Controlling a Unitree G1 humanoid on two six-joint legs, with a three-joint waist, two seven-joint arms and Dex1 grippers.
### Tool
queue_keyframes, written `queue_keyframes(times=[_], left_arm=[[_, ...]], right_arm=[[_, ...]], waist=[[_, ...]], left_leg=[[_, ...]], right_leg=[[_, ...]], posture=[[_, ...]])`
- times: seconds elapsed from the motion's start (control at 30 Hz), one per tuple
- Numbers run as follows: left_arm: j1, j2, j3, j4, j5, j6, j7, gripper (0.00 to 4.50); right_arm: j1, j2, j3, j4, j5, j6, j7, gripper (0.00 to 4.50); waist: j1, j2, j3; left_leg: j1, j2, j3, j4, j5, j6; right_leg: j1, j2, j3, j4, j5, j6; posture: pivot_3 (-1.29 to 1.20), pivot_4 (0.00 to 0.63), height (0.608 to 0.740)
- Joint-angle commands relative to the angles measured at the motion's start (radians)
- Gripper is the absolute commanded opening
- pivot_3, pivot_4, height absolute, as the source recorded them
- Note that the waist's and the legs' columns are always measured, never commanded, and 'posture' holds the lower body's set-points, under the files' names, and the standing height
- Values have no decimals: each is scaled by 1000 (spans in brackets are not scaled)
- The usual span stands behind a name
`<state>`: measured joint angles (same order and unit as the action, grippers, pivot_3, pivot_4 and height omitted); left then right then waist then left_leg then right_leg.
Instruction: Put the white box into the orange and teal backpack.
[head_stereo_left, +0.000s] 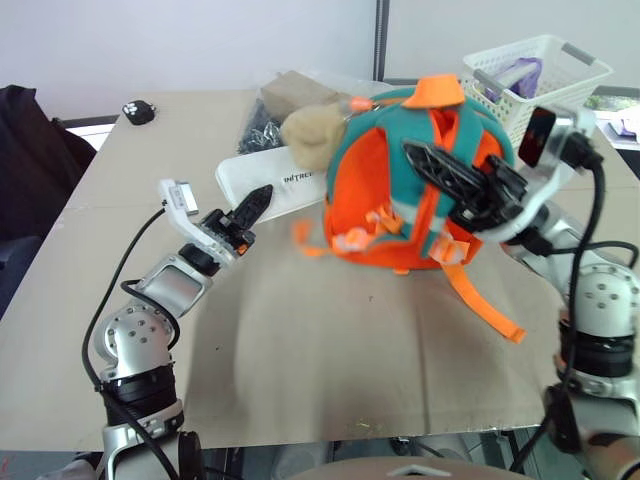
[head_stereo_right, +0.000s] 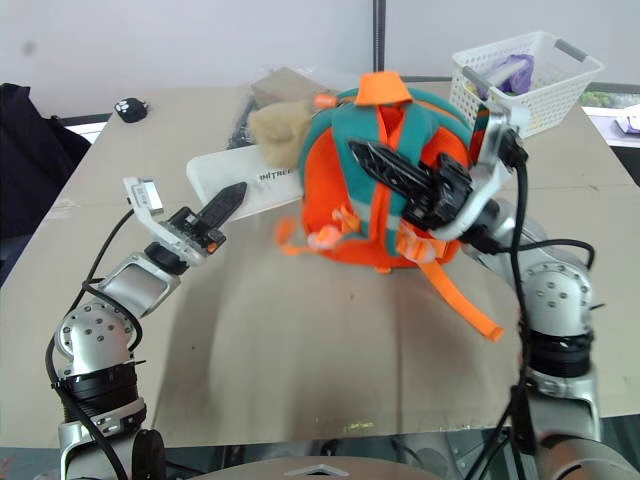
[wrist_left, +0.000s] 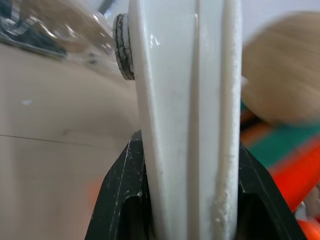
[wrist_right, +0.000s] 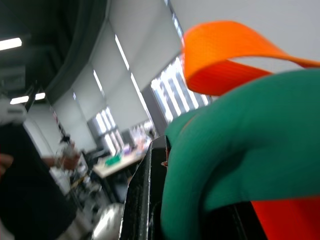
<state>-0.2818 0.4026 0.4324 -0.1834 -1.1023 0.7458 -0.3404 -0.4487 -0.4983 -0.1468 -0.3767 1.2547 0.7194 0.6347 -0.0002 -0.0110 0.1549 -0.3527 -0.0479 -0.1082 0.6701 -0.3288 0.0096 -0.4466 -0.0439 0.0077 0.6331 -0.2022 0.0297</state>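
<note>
Next, I let go of the white box with my left gripper inside the orange and teal backpack (wrist_left: 255, 127), beside the tan plush toy.
The orange and teal backpack (head_stereo_left: 385, 200) stands upright in the middle of the table, with a tan plush toy (head_stereo_left: 310, 138) at its upper left. My right gripper (head_stereo_left: 412, 153) reaches across its top from the right and is shut on the teal trim (wrist_right: 235, 160). The white box (head_stereo_left: 285, 185) is held tilted above the table just left of and behind the backpack, partly hidden by it. My left gripper (head_stereo_left: 262, 197) is shut on the box's near edge. In the left wrist view the white box's edge (wrist_left: 185, 100) runs between the black fingers (wrist_left: 120, 190).
A white slotted basket (head_stereo_left: 580, 62) stands at the back right. A pile of dark metal parts (head_stereo_left: 258, 130) and a brown box (head_stereo_left: 295, 92) lie behind the backpack. A small black object (head_stereo_left: 140, 110) sits back left. Orange straps (head_stereo_left: 485, 305) trail on the tabletop (head_stereo_left: 330, 350).
</note>
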Motion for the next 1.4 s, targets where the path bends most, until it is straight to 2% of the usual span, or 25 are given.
queue_keyframes(times=[0.03,0.23,0.37,0.57,0.77,1.0,1.2,1.4], left_arm=[[5,-12,34,-64,-49,-31,-14,1025],[-22,-7,59,-22,-60,-49,-19,1025],[-41,5,74,-49,-172,-9,-69,1025],[-38,26,110,-77,-266,-18,-115,1025],[-68,31,69,-67,-257,-24,-153,1025],[-72,87,-44,-48,-131,-19,-300,1025],[-80,213,-100,-9,-81,27,-527,1025],[-84,275,-147,39,30,-14,-663,1025]], right_arm=[[9,-11,-32,4,-101,-68,26,156],[-101,143,-11,67,-294,-270,-12,156],[-167,195,-9,139,-373,-354,19,156],[-133,206,1,141,-379,-350,66,156],[-71,215,12,87,-338,-307,71,156],[-25,202,4,39,-288,-258,61,156],[-9,195,-14,49,-305,-272,55,156],[-7,199,-27,55,-305,-274,48,156]], waist=[[0,0,0],[-11,0,1],[-10,-1,1],[-14,-1,1],[-12,-1,1],[-12,-1,1],[-14,0,1],[-15,0,1]], left_leg=[[0,-1,1,0,0,0],[2,0,2,3,1,-1],[2,0,2,4,1,-1],[1,0,1,4,1,-1],[1,-1,0,5,1,-1],[1,-1,1,6,1,-1],[1,-1,1,6,1,-1],[2,0,2,6,1,-1]], right_leg=[[0,0,1,0,1,1],[0,1,2,6,2,1],[0,1,2,7,2,0],[-1,1,2,4,2,0],[-1,1,2,5,2,0],[-1,1,2,8,2,0],[-1,1,2,8,2,0],[-1,3,3,8,2,0]], posture=[[0,150,740],[0,150,740],[0,150,740],[0,150,740],[0,150,740],[0,150,740],[0,150,740],[0,150,740]])
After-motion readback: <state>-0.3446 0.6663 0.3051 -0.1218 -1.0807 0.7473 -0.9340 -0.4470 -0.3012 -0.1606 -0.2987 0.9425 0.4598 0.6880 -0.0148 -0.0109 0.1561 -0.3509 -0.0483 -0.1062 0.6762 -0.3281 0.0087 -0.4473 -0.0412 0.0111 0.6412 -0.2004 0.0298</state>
